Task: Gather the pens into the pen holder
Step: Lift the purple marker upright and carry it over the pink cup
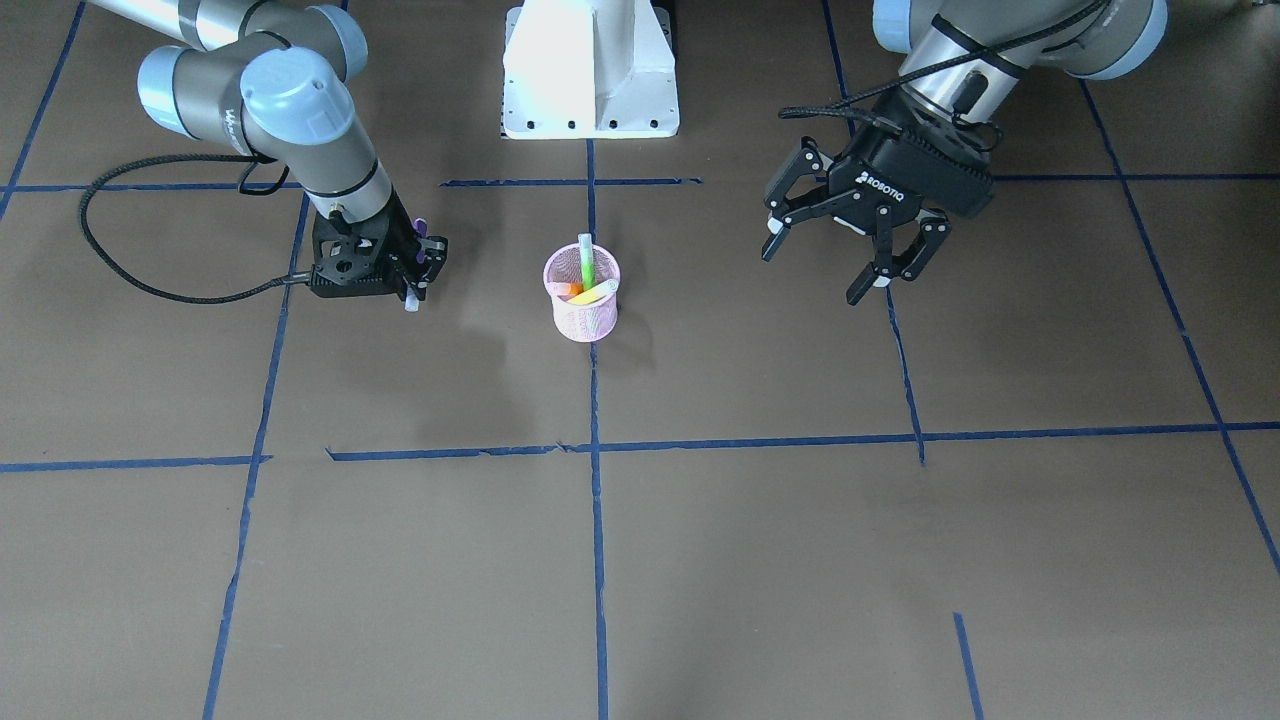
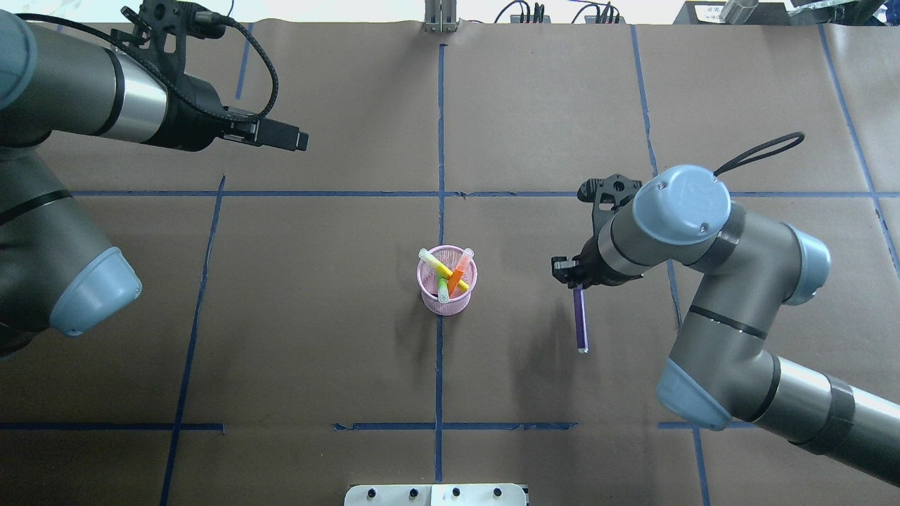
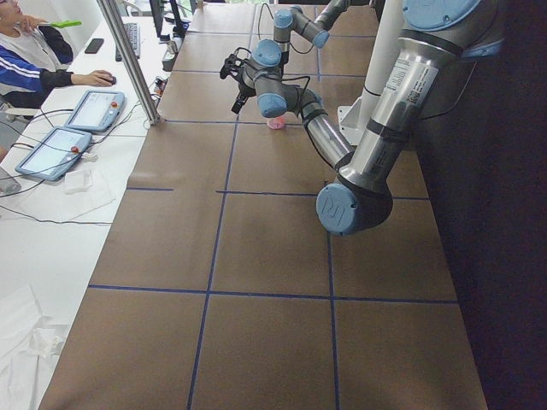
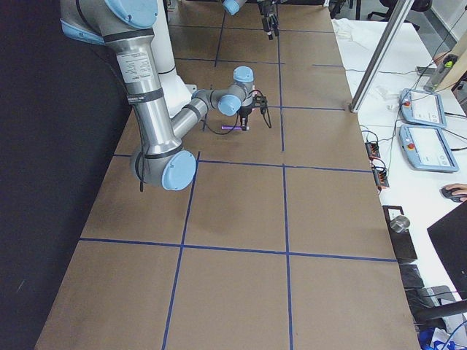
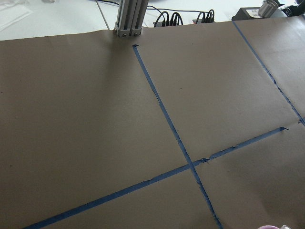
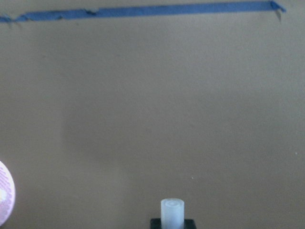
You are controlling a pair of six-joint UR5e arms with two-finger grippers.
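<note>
The purple pen, now held apart from the holder, will be let go by my right gripper inside the pink mesh pen holder [image 1: 577, 266], beside the green pen.
The pink mesh pen holder [image 1: 582, 312] [image 2: 446, 299] stands at the table's middle. Inside it lean a green pen [image 1: 586, 262], an orange pen [image 2: 459, 275] and a yellow pen [image 2: 441, 268]. My right gripper [image 1: 415, 268] [image 2: 571, 270] is shut on the purple pen [image 2: 580, 320], off to one side of the holder and apart from it. The pen's pale cap end [image 6: 172, 212] shows in the right wrist view, with the holder's rim [image 6: 4, 200] at the left edge. On the other side of the holder my left gripper [image 1: 855, 252] hangs raised and open, holding nothing.
Blue tape lines [image 1: 596, 450] cross the brown paper tabletop. The white robot base [image 1: 590, 70] sits at the robot's edge and an aluminium post [image 5: 129, 16] at the far edge. A person [image 3: 26, 60] sits at a side desk with tablets [image 3: 51, 152].
</note>
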